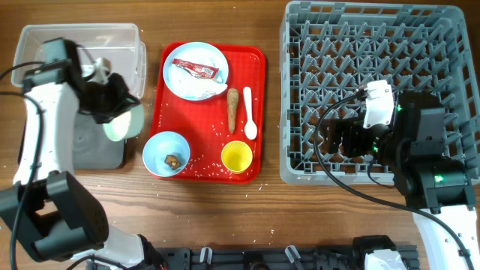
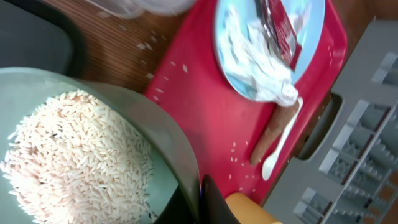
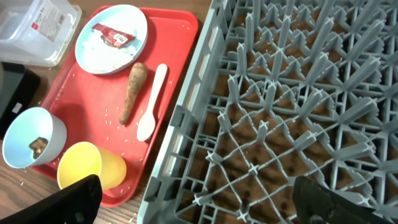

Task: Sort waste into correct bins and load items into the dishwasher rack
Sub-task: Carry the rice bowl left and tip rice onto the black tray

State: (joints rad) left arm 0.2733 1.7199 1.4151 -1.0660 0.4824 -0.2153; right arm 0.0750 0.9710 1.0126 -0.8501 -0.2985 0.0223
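Observation:
My left gripper has the pale blue-green bowl. It will let go of that bowl on the red tray [image 1: 203, 116] [image 2: 229, 124] between the blue plate and second bowl.
My left gripper [image 1: 120, 111] is shut on the rim of a pale blue-green bowl [image 2: 155, 134] full of white rice [image 2: 81, 155], held tilted over the right edge of the black tray [image 1: 94, 146]. The clear tub [image 1: 82, 45] stands behind it. On the red tray [image 1: 251, 82] lie the blue plate [image 1: 184, 82] with sachet [image 1: 195, 69] and napkin [image 1: 206, 90], the brown stick [image 1: 232, 107], white spoon [image 1: 249, 116], second bowl [image 1: 161, 146] with a food lump [image 1: 173, 160], and yellow cup [image 1: 237, 157]. My right gripper [image 3: 199, 199] is open and empty over the grey rack's [image 1: 375, 30] front left part.
Loose rice grains are scattered on the red tray and on the wood by it. The rack fills the right side of the table. Cables run from the right arm across the rack's front edge.

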